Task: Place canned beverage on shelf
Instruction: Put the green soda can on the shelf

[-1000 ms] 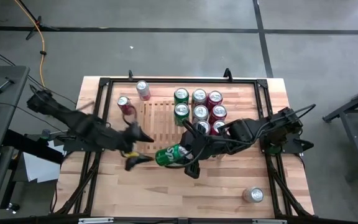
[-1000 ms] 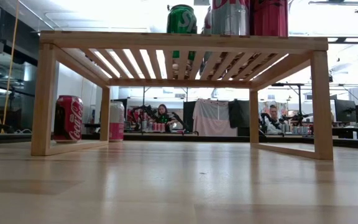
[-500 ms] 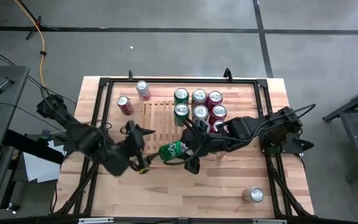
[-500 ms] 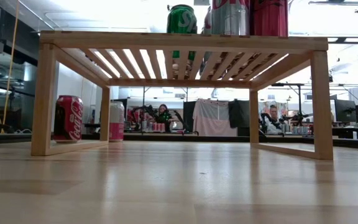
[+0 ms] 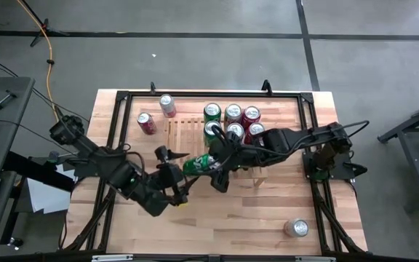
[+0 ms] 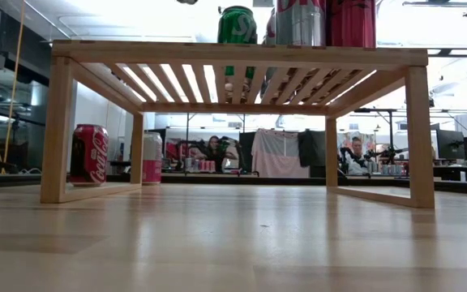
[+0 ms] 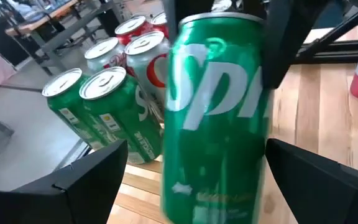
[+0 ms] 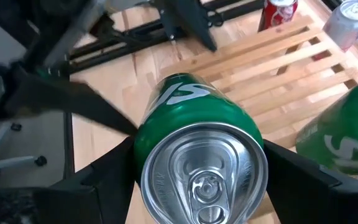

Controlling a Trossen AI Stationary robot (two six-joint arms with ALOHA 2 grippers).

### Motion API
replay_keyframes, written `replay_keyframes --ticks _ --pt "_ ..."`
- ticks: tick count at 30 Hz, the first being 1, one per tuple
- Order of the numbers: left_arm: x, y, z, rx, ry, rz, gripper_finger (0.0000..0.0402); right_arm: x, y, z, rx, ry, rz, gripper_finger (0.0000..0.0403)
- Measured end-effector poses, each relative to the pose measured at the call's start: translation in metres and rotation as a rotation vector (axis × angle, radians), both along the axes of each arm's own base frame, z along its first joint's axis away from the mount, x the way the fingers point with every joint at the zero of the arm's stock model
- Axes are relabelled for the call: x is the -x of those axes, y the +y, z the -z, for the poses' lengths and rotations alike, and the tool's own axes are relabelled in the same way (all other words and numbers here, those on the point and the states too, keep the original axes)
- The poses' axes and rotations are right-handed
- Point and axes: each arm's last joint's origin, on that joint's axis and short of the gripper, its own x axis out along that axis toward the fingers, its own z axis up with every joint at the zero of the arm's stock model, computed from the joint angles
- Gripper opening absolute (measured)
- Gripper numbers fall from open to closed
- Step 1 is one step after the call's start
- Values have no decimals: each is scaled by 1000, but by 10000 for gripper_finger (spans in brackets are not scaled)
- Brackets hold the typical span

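Note:
The green can is tilted in my right gripper, so my left gripper needs to turn it upright for my right gripper to grab by the top (image 8: 205, 173).
A green Sprite can (image 5: 199, 164) hangs over the near left edge of the shelf (image 5: 184, 131), with my right gripper (image 5: 215, 166) shut on it. The shelf is a low rack of light wood slats, and several green, silver and red cans (image 5: 233, 122) stand on its right half. My left gripper (image 5: 172, 170) is open just to the left of the green can and points at it. In the left wrist view the can (image 7: 216, 118) shows between its spread fingers (image 7: 92, 180), with a gap on the one side. My right gripper pinches the green can's round wall just below its top rim (image 8: 143, 163), one finger (image 8: 107, 171) on each side. The fingers come slanting down from the table's right. The can's top faces the wrist and its bottom points left. It is tilted and lifted clear of the slats.
A red can (image 5: 145, 122) and a pink can (image 5: 167, 105) stand on the table left of the shelf, also seen in the low view (image 6: 90, 154). A silver can (image 5: 297, 228) stands near the front right corner. Black frame rails (image 5: 195, 94) border the table.
My left gripper has swung toward the table's right, up to the green can, and has rolled as it went, staying open. My right gripper has carried the can a little toward the far edge, over the shelf's near edge.

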Motion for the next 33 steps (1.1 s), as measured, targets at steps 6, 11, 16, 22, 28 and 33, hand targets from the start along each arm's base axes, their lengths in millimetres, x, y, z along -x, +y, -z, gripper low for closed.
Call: replay_keyframes --ticks 6,11,16,22,28,33 --pt "-8 9 2 62 39 23 374 -3 -1 -3 -13 -44 1 282" --pt "-12 12 6 66 58 19 374 -5 0 -6 -22 -77 2 282" --pt "-14 13 8 63 70 16 364 -5 -1 -6 -22 -76 2 282" --pt "-14 12 8 63 73 21 286 -4 -1 -5 -10 -62 12 282" --pt "-13 13 9 59 85 21 285 -4 -1 -5 -6 -58 12 282" --pt "-2 20 13 18 166 -19 285 3 -4 -11 -1 -71 27 354"
